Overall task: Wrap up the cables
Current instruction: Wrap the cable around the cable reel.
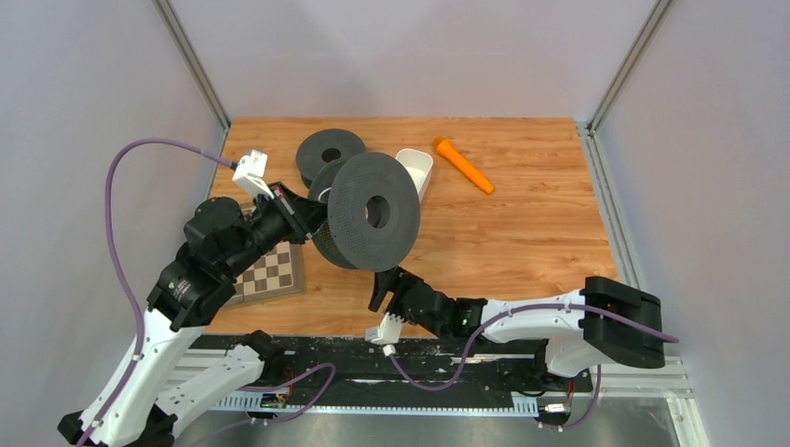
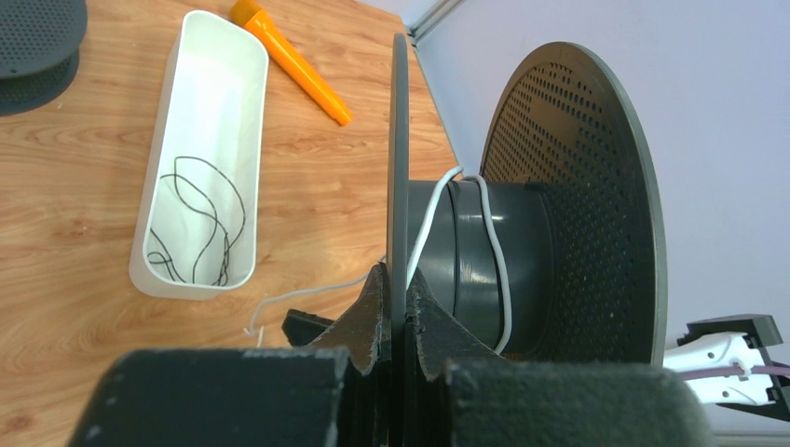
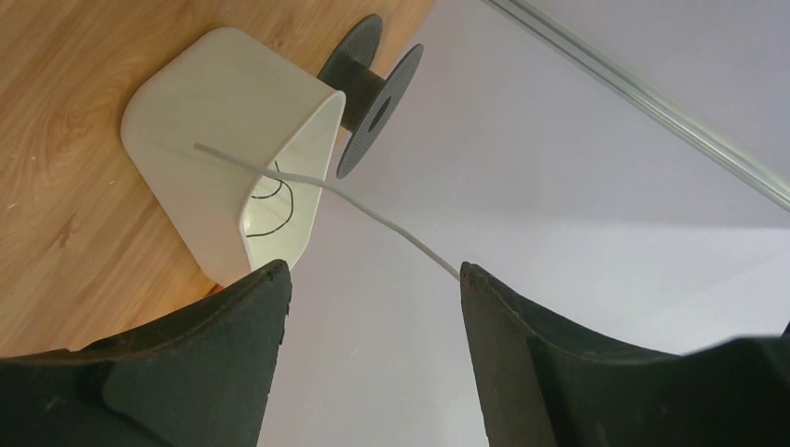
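Note:
The loose end of the whitish cable dangles past the open fingers of the robot's right gripper, so that gripper should pinch this end and carry it over the spool's hub (image 2: pixel 479 256).
My left gripper (image 1: pixel 306 216) is shut on one flange of a large black spool (image 1: pixel 373 212) and holds it tilted above the table. In the left wrist view the jaws (image 2: pixel 399 279) pinch the thin flange (image 2: pixel 399 168). The whitish cable (image 2: pixel 496 251) loops round the spool's hub, and its free end hangs in the air above the table (image 2: pixel 298 298). The dark cable (image 2: pixel 200 219) lies coiled in a white bin (image 2: pixel 154 196). My right gripper (image 1: pixel 384 287) is open just below the spool. In its view (image 3: pixel 373 270) the whitish cable (image 3: pixel 373 212) runs across and ends at one fingertip (image 3: pixel 470 279), not gripped.
The white bin (image 1: pixel 416 170) stands behind the held spool. A second black spool (image 1: pixel 330 154) lies at the back left, an orange marker-like stick (image 1: pixel 463 165) at the back right, and a small checkerboard (image 1: pixel 270 273) under the left arm. Grey walls enclose the table.

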`<state>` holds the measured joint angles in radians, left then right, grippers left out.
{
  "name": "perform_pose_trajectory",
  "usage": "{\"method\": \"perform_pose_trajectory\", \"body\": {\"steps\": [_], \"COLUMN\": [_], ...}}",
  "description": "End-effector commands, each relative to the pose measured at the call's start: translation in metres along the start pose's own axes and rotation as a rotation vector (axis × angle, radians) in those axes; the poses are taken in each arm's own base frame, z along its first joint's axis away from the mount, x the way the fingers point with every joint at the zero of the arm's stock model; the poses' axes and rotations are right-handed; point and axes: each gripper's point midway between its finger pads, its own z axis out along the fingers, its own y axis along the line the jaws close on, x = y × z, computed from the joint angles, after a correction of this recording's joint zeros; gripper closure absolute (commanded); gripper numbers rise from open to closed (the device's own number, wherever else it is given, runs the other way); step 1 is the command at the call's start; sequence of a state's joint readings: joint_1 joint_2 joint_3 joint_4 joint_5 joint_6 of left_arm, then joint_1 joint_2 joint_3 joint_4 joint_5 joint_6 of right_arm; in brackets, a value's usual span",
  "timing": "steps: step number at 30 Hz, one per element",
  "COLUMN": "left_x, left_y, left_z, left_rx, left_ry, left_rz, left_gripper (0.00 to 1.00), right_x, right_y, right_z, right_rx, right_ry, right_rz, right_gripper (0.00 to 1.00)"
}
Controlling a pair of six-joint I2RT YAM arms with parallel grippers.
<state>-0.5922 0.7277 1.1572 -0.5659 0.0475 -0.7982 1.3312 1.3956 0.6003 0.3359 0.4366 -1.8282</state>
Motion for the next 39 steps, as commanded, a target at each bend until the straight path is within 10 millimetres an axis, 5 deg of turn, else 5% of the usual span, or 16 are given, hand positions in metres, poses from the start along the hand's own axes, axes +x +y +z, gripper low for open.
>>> {"method": "perform_pose_trajectory", "body": {"steps": [1,16,25,39], "left_x": [-0.035,-0.033,-0.032,-0.022], "left_y": [-0.036,-0.043,-0.037,0.008], "left_z": [-0.015,-0.024,-0.022,0.013], "left_rx": [0.116,0.145,0.121,-0.035], "left_ry": [-0.108,-0.092,-0.096,-0.111], "left_rz": [-0.012,-0.025,-0.018,0.092], "left_gripper": [1.00,1.00,1.00,1.00], "right_x": [0.008,0.016,0.015,-0.042], "right_y": [-0.016,-0.016,-0.018,-0.094], "right_z": [0.009,0.043,0.042,-0.002], "right_rx": [0.031,-0.017,0.022,0.244], "right_ry": [0.039,0.080,0.077,-0.249], "right_rz": [-0.043,-0.109,-0.044,0.940], "right_gripper": [0.31,0.37,0.97,1.00]}}
